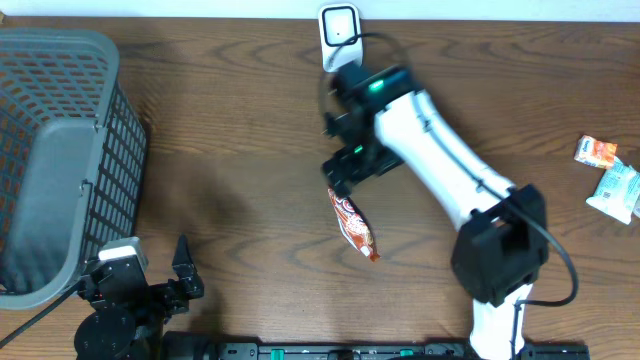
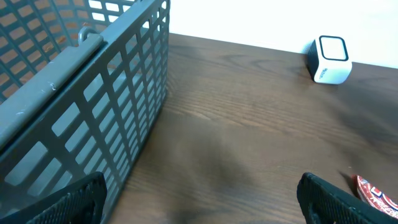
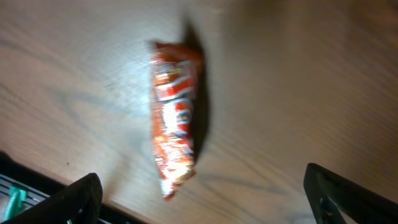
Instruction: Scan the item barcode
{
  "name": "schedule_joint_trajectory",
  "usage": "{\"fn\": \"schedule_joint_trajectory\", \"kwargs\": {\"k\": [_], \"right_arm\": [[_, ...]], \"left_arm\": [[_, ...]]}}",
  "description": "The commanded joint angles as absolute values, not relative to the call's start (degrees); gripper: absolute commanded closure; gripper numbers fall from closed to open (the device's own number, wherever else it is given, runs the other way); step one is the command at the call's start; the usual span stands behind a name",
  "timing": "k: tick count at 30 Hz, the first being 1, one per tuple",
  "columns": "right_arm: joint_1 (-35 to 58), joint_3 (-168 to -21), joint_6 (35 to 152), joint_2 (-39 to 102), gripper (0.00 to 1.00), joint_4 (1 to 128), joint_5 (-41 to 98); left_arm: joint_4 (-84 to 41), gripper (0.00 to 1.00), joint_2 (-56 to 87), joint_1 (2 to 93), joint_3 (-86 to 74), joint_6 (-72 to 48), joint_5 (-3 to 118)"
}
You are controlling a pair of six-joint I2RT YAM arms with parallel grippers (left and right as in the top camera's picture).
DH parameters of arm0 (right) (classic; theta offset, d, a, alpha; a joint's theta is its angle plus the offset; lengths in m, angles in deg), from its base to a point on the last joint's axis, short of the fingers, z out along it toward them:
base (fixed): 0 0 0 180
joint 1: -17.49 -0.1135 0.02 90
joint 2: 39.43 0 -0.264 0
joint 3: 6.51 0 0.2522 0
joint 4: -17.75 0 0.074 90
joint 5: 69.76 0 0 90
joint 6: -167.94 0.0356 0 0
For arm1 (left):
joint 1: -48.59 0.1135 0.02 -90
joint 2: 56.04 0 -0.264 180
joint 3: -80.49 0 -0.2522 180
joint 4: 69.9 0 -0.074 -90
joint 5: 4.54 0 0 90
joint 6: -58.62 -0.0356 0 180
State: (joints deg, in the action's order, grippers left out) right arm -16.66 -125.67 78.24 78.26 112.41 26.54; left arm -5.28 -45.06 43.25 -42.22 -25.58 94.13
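Note:
My right gripper is going to close on the middle (image 1: 352, 223) (image 3: 173, 117) of the red and orange snack packet, with its fingers along the packet's long sides.
A red and orange snack packet (image 1: 353, 224) lies on the wooden table just below my right gripper (image 1: 338, 180). In the right wrist view the packet (image 3: 173, 124) looks blurred, and it is free of the right gripper (image 3: 208, 205), whose fingers stand wide open on either side. The white barcode scanner (image 1: 338, 27) sits at the table's far edge, behind the right arm. My left gripper (image 1: 185, 272) rests open at the near left with nothing between its fingers. The left wrist view shows the scanner (image 2: 329, 59) far off and a corner of the packet (image 2: 375, 193).
A grey mesh basket (image 1: 60, 150) fills the left side, and its wall (image 2: 118, 106) is close beside the left gripper (image 2: 202, 205). Two more small packets, an orange packet (image 1: 597, 152) and a pale packet (image 1: 618, 188), lie at the right edge.

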Motion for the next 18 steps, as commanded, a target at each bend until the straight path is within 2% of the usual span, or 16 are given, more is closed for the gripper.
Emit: {"fn": "schedule_joint_trajectory", "kwargs": {"k": [1, 6, 12, 18], "right_arm": [[-20.73, -123.69, 85.01, 78.13, 0.01, 112.19, 19.35], [-26.5, -117.0, 87.37, 78.13, 0.01, 111.49, 17.58], [-27.94, -109.24, 88.6, 78.13, 0.01, 106.97, 15.62], [-27.89, -103.12, 88.49, 78.13, 0.09, 102.55, 15.83]], "left_arm": [[-5.33, 0.02, -45.32, 43.45, -42.24, -25.52, 93.58], [-5.33, 0.02, -45.32, 43.45, -42.24, -25.52, 93.58], [-5.33, 0.02, -45.32, 43.45, -42.24, -25.52, 93.58], [-5.33, 0.02, -45.32, 43.45, -42.24, -25.52, 93.58]]}}
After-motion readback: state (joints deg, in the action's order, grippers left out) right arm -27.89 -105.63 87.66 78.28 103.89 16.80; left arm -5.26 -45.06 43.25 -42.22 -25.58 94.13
